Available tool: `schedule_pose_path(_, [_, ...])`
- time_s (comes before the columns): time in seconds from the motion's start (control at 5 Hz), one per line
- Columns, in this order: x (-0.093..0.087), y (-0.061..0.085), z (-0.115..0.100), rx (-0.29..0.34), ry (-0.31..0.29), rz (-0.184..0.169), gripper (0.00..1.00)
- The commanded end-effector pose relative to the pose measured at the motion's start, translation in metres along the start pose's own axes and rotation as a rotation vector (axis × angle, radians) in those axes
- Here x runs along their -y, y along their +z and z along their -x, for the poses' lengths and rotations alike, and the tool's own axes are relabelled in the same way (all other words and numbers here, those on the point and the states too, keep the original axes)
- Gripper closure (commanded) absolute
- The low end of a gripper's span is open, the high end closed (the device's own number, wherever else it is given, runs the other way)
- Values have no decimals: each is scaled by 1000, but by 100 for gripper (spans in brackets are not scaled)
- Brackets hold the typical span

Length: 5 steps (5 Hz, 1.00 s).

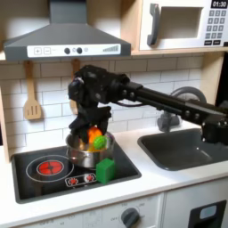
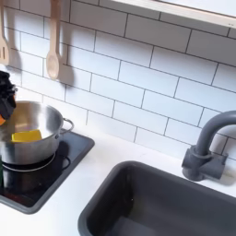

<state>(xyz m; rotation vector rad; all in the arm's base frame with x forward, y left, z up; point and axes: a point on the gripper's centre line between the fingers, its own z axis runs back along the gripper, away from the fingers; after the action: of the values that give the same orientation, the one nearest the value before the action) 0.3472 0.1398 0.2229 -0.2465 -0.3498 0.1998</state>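
Observation:
Next, my gripper lets go of the orange toy inside the silver pot [image 1: 90, 149], beside the yellow piece.
My black gripper [image 1: 93, 132] hangs just over a silver pot [image 1: 78, 153] standing on the toy stove's right burner. Its fingers are closed around a small orange toy [image 1: 93, 135] held at the pot's rim height. A yellow piece [image 1: 86, 142] lies in the pot below it. In the second exterior view the gripper [image 2: 6, 100] is cut off at the left edge, orange showing under it, above the pot [image 2: 32, 124], which holds the yellow piece [image 2: 26, 135].
A green block [image 1: 105, 169] stands on the black stovetop [image 1: 40, 174] in front of the pot. A grey sink [image 1: 183, 150] with a faucet [image 2: 207, 147] lies to the right. Wooden utensils [image 2: 53, 51] hang on the tiled wall. A range hood [image 1: 67, 40] is overhead.

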Motion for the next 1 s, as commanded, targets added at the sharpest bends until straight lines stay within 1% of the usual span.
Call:
schedule_pose_path(0.0, [3, -6, -11, -3, -5, 2, 100])
schedule_pose_path(0.2, [7, -18, -11, -32, -5, 19, 100])
schedule_pose_path(0.4, [18, -34, -11, -61, -26, 33, 100])
schedule_pose_path(0.6, [19, -32, -15, -56, -29, 32, 100])
schedule_pose_path(0.8, [18, -30, -12, -47, -24, 35, 0])
